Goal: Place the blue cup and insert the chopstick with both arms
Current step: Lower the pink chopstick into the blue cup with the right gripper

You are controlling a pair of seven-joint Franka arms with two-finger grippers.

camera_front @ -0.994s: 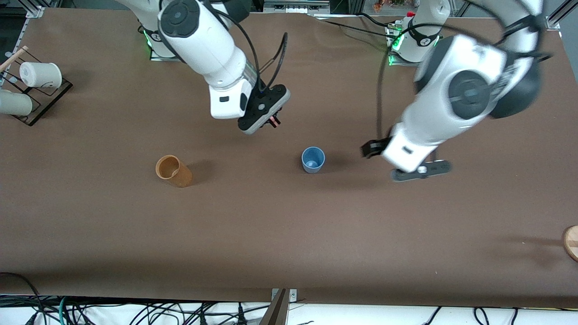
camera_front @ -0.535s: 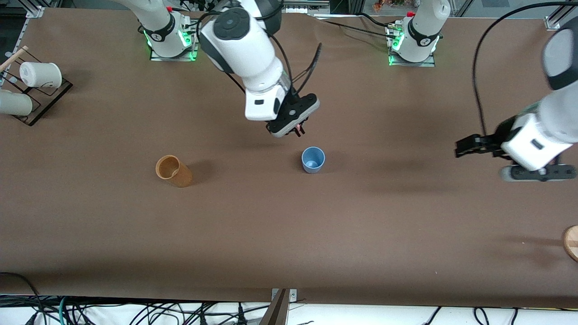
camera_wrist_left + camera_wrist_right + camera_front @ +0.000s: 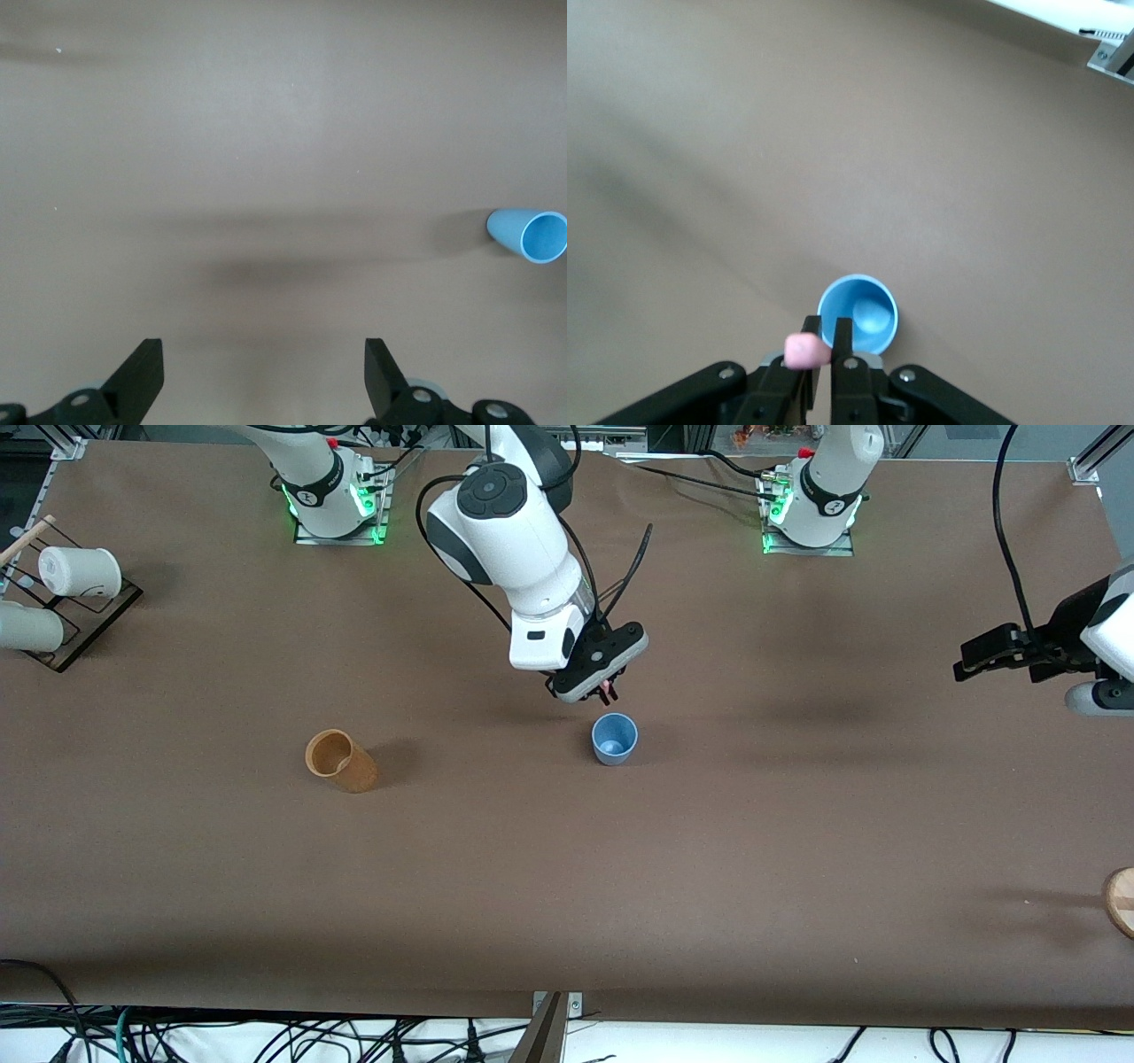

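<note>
I need to let go of the pinkish chopstick, now hanging just above the cup, with my right gripper inside the blue cup, leaning on its rim (image 3: 625,750) (image 3: 860,283) away from the bases.
The blue cup (image 3: 614,739) stands upright and empty in the middle of the table; it also shows in the right wrist view (image 3: 858,316) and the left wrist view (image 3: 529,236). My right gripper (image 3: 608,688) is shut on the pinkish chopstick (image 3: 804,351) and hangs just above the cup, over its rim on the bases' side. A bit of the chopstick (image 3: 608,689) sticks out on the wrist camera's side of the fingers. My left gripper (image 3: 973,661) is open and empty, up in the air over the table's left-arm end, well away from the cup; its fingers (image 3: 142,376) stand wide apart.
A tan-orange cup (image 3: 339,760) stands toward the right arm's end. A black rack (image 3: 66,624) with white cups (image 3: 80,571) and a pale stick sits at that end's edge. A wooden disc (image 3: 1121,901) lies at the left arm's end, near the front camera.
My right gripper has carried the chopstick toward the left arm's end until just above the blue cup. My left arm has swung away from the cup toward its end and risen.
</note>
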